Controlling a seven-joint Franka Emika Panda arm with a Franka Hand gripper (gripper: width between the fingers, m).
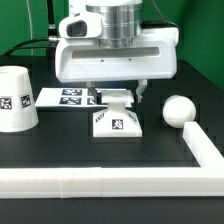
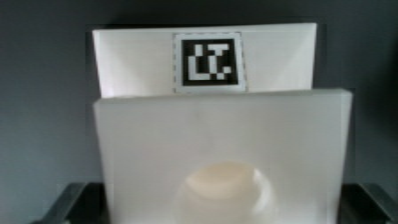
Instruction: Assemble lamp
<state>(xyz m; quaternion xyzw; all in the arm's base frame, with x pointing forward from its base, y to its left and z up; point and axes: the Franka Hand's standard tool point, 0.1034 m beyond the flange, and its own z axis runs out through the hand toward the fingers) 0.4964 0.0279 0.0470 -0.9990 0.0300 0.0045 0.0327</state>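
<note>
The white lamp base will be let go inside the corner of the long white rail (image 1: 178,155), just before the bulb, as I open my gripper there.
The white lamp base (image 1: 116,122) lies at the table's middle with a tag on its front face. My gripper (image 1: 117,96) hangs right over its rear part, one finger on each side, closed on the base. In the wrist view the base (image 2: 214,130) fills the picture, with a tag at its far end and a round socket (image 2: 228,186) near the gripper (image 2: 214,208). Dark fingers (image 2: 64,202) show at both side edges. The tapered shade (image 1: 17,98) stands at the exterior view's left. The round-headed bulb (image 1: 178,110) lies at the right.
The marker board (image 1: 62,97) lies flat behind the base, between it and the shade. A long white rail (image 1: 100,182) runs along the table's front and turns up the exterior view's right side (image 1: 205,150), close to the bulb.
</note>
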